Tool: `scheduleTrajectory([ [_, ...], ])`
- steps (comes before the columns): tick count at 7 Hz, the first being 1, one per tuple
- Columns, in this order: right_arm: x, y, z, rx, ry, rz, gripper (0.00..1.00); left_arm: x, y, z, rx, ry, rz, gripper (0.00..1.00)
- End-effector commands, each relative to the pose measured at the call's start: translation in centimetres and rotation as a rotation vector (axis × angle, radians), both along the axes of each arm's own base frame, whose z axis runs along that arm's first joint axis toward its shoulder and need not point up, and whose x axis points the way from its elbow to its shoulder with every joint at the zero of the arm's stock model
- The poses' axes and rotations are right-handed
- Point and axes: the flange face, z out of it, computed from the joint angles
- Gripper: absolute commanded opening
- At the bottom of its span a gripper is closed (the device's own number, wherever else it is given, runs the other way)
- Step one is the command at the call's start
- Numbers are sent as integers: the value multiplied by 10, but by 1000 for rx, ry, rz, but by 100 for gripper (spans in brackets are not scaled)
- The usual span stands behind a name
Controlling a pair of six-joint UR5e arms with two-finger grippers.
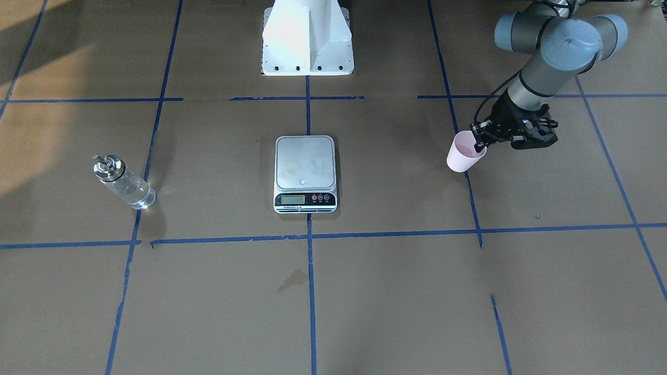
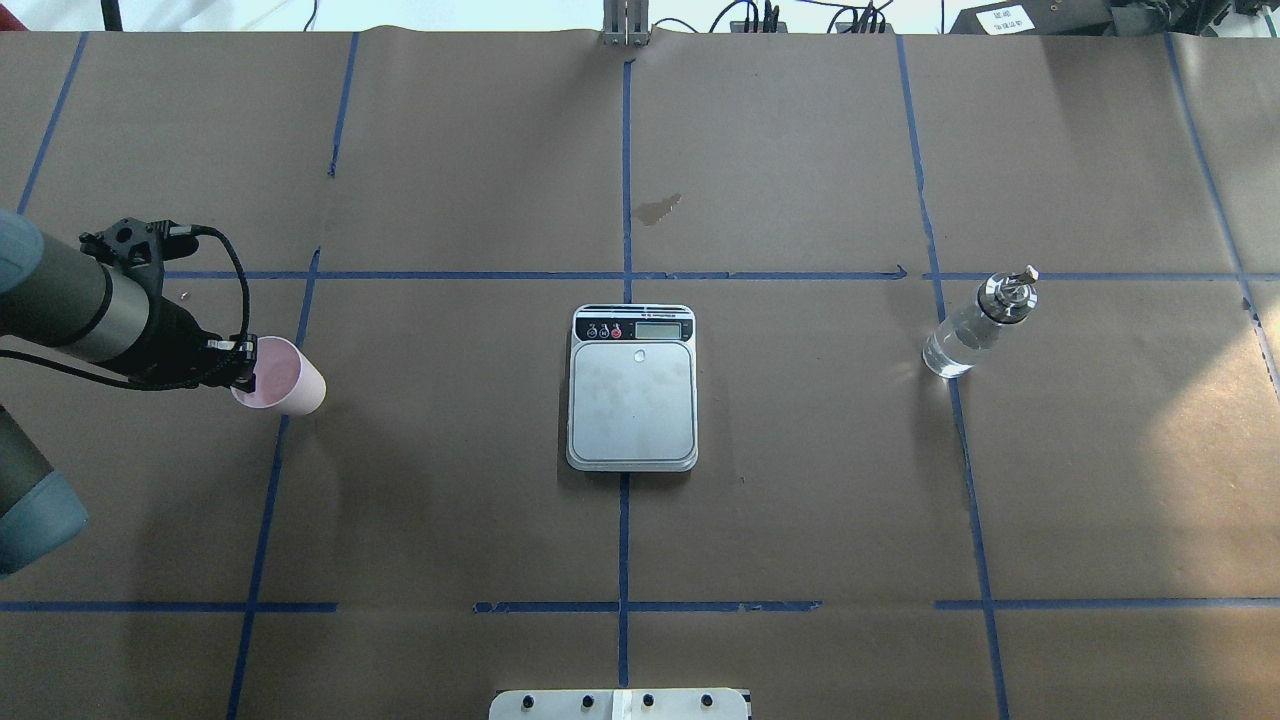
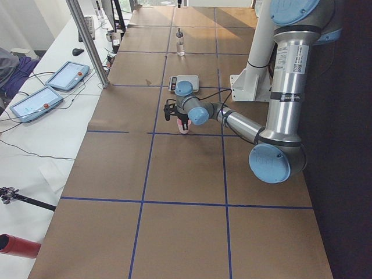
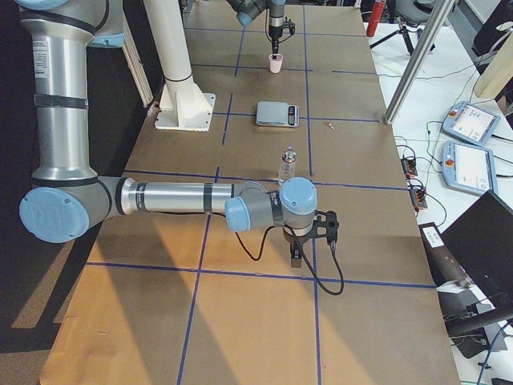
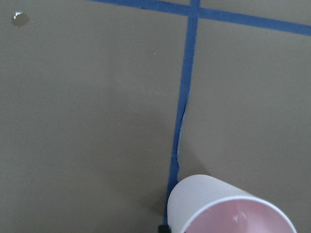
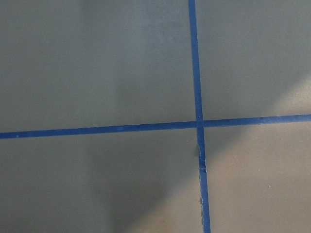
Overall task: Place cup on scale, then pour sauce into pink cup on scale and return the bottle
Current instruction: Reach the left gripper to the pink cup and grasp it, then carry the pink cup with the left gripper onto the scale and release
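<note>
The robot's left gripper needs to release the pink cup on the middle of the scale's bare platform [image 1: 306, 165]. The cup is now at a blue tape line.
The pale pink cup [image 1: 464, 156] stands far to the scale's left [image 2: 290, 385], on a blue tape line. My left gripper [image 1: 480, 139] is at its rim [image 2: 245, 365], shut on the cup's wall; the left wrist view shows the cup [image 5: 209, 204] at its bottom edge. I cannot tell whether the cup is lifted. The scale [image 2: 632, 400] sits at the table's middle with a bare platform [image 1: 305, 164]. The clear bottle [image 2: 975, 325] with its silver spout stands upright to the scale's right [image 1: 125, 183]. My right gripper [image 4: 296, 255] hangs over bare table beyond the bottle; I cannot tell whether it is open.
The white robot base [image 1: 307, 41] stands at the near edge of the table. A dark stain [image 2: 658, 208] marks the paper beyond the scale. Tablets [image 3: 55, 87] and cables lie on the operators' bench past the far edge.
</note>
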Motion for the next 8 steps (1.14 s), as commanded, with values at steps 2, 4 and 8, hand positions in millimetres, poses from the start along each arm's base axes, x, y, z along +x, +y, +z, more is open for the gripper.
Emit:
scheduleTrajectory([
  [2, -8, 0, -28, 41, -20, -15, 100, 6, -41, -176, -86, 13, -110, 0],
  [4, -17, 0, -37, 51, -43, -32, 100, 112, -17, -267, -260, 96, -145, 0],
  [8, -21, -4, -40, 65, -30, -38, 100, 256, 3, -290, -327, 52, -221, 0],
])
